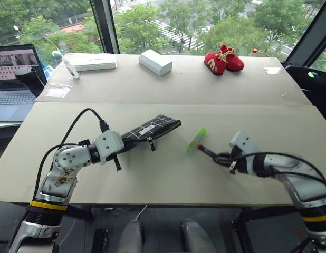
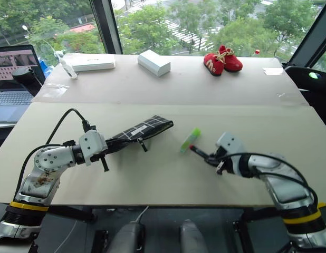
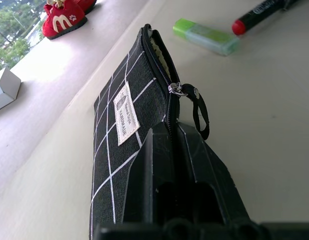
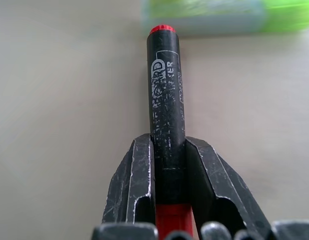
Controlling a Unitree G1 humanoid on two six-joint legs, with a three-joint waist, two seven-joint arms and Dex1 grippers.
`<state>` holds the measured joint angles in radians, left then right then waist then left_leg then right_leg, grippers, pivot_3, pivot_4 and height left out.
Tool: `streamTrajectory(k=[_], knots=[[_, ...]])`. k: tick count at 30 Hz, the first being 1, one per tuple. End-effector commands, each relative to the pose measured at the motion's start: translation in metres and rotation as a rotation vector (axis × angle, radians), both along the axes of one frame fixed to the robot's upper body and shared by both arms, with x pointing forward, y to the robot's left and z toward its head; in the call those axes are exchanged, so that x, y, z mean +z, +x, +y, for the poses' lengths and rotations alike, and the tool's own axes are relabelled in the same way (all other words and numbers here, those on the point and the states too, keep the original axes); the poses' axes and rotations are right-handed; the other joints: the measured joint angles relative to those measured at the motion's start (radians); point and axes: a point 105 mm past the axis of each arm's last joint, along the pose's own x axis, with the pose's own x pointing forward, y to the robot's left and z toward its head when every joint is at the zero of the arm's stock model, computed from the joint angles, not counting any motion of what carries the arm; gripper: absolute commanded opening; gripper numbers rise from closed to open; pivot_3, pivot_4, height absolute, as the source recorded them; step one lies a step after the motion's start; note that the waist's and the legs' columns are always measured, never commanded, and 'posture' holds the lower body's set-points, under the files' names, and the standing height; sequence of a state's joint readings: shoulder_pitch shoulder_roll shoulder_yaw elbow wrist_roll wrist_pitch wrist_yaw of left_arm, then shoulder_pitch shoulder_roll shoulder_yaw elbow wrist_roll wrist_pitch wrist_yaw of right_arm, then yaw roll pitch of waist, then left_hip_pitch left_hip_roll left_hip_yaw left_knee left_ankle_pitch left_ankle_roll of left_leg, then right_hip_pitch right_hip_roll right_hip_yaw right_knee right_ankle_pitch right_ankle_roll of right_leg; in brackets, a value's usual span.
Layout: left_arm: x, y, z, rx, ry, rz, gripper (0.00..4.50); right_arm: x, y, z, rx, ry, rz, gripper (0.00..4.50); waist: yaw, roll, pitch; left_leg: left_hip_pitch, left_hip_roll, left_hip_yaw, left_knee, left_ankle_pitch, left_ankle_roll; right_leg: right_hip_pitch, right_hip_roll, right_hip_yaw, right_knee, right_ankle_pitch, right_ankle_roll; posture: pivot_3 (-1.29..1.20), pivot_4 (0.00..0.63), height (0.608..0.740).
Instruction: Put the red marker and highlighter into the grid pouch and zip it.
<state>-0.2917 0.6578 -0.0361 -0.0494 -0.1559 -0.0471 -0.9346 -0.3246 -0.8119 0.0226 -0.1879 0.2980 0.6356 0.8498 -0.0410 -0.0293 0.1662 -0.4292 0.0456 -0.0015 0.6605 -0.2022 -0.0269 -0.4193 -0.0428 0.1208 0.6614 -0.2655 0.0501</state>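
Next, my right gripper lets go of the red marker inside the grid pouch's opening (image 1: 161,130), on the side facing the highlighter.
The grid pouch (image 1: 154,127) lies tilted at mid-table, black with white lines, its white label (image 3: 125,112) facing up and its zipper partly open at the far end. My left gripper (image 1: 126,143) is shut on the pouch's near end, next to the black pull cord (image 3: 198,107). To its right lies the light-green highlighter (image 1: 196,139) on the table. Just beyond it, the red marker (image 4: 166,90) sticks out from my right gripper (image 1: 222,157), which is shut on its black barrel, red tip close to the highlighter (image 4: 209,17).
At the back of the table (image 1: 168,179) stand a pair of small red shoes (image 1: 223,59) and two white boxes (image 1: 155,61) (image 1: 92,62). A laptop (image 1: 12,79) sits off the left edge. A black object (image 1: 310,84) stands at the right edge.
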Motion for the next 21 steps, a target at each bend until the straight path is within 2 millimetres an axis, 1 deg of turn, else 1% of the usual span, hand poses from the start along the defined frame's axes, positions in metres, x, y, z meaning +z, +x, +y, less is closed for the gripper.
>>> streamTrajectory(k=[1, 2, 3, 4, 5, 9, 12, 16, 17, 19, 21], knots=[[0.010, -0.006, -0.005, -0.041, -0.023, -0.037, 0.00, 0.058, 0.009, 0.019, 0.143, 0.018, -0.258, 0.52, -0.003, 0.000, 0.000, 0.000, 0.000, 0.000, 0.000, 0.000, 0.000, 0.000, 0.000, 0.000, 0.000, 0.000, 0.000, 0.00, 0.150, 0.731], [0.010, -0.006, -0.006, -0.047, -0.026, -0.036, 0.00, 0.065, 0.009, 0.031, 0.203, 0.008, -0.299, 0.52, -0.005, 0.000, 0.000, 0.000, 0.001, 0.000, 0.000, 0.000, 0.000, 0.000, 0.000, 0.000, 0.000, 0.000, 0.000, 0.00, 0.150, 0.731], [0.009, -0.007, -0.007, -0.052, -0.025, -0.035, 0.00, 0.069, 0.008, 0.044, 0.280, -0.040, -0.352, 0.52, -0.006, 0.000, 0.000, 0.000, 0.001, 0.000, -0.001, 0.000, 0.000, -0.001, 0.001, 0.000, 0.000, 0.000, 0.000, 0.00, 0.150, 0.731], [0.009, -0.007, -0.008, -0.055, -0.025, -0.035, 0.00, 0.070, 0.007, 0.052, 0.331, -0.075, -0.384, 0.52, -0.007, 0.000, 0.000, 0.000, 0.001, 0.000, -0.001, 0.000, 0.000, -0.001, 0.001, 0.000, 0.000, 0.000, 0.000, 0.00, 0.150, 0.731], [0.009, -0.008, -0.008, -0.057, -0.024, -0.036, 0.00, 0.066, 0.010, 0.057, 0.361, -0.147, -0.407, 0.52, -0.006, 0.000, 0.000, 0.000, 0.001, 0.000, -0.001, 0.000, 0.000, -0.001, 0.001, 0.000, 0.000, 0.000, 0.000, 0.00, 0.150, 0.731], [0.010, -0.008, -0.009, -0.062, -0.023, -0.038, 0.00, 0.056, 0.018, 0.062, 0.439, -0.349, -0.492, 0.52, 0.006, 0.000, 0.000, -0.001, 0.000, 0.000, 0.000, 0.000, 0.000, -0.001, 0.000, -0.001, 0.000, 0.000, 0.000, 0.00, 0.150, 0.731], [0.011, -0.007, -0.011, -0.067, -0.025, -0.041, 0.00, 0.055, 0.024, 0.063, 0.489, -0.471, -0.567, 0.52, 0.008, 0.000, 0.000, -0.001, 0.000, 0.001, 0.000, 0.000, 0.000, -0.001, -0.001, 0.000, 0.000, 0.000, 0.000, 0.00, 0.150, 0.731], [0.012, -0.007, -0.015, -0.081, -0.028, -0.044, 0.00, 0.058, 0.033, 0.061, 0.504, -0.561, -0.634, 0.52, 0.002, 0.000, 0.000, -0.001, 0.000, 0.001, 0.000, 0.000, 0.000, -0.002, 0.000, 0.000, 0.001, 0.000, 0.000, 0.00, 0.150, 0.731], [0.012, -0.007, -0.017, -0.088, -0.031, -0.044, 0.00, 0.059, 0.039, 0.060, 0.492, -0.589, -0.649, 0.52, 0.001, 0.000, 0.000, -0.001, 0.000, 0.001, 0.000, 0.000, 0.000, -0.002, 0.000, 0.000, 0.001, 0.000, 0.000, 0.00, 0.150, 0.731], [0.012, -0.008, -0.020, -0.099, -0.034, -0.042, 0.00, 0.061, 0.046, 0.061, 0.477, -0.607, -0.670, 0.52, 0.001, 0.000, 0.000, -0.001, 0.000, 0.001, 0.000, 0.000, 0.000, -0.002, -0.001, 0.000, 0.001, 0.000, 0.000, 0.00, 0.150, 0.731], [0.011, -0.009, -0.021, -0.105, -0.031, -0.038, 0.00, 0.061, 0.048, 0.063, 0.485, -0.620, -0.679, 0.52, -0.001, 0.000, 0.000, -0.001, 0.000, 0.001, 0.000, 0.000, 0.000, -0.001, 0.000, 0.000, 0.001, 0.000, -0.001, 0.00, 0.150, 0.731]])
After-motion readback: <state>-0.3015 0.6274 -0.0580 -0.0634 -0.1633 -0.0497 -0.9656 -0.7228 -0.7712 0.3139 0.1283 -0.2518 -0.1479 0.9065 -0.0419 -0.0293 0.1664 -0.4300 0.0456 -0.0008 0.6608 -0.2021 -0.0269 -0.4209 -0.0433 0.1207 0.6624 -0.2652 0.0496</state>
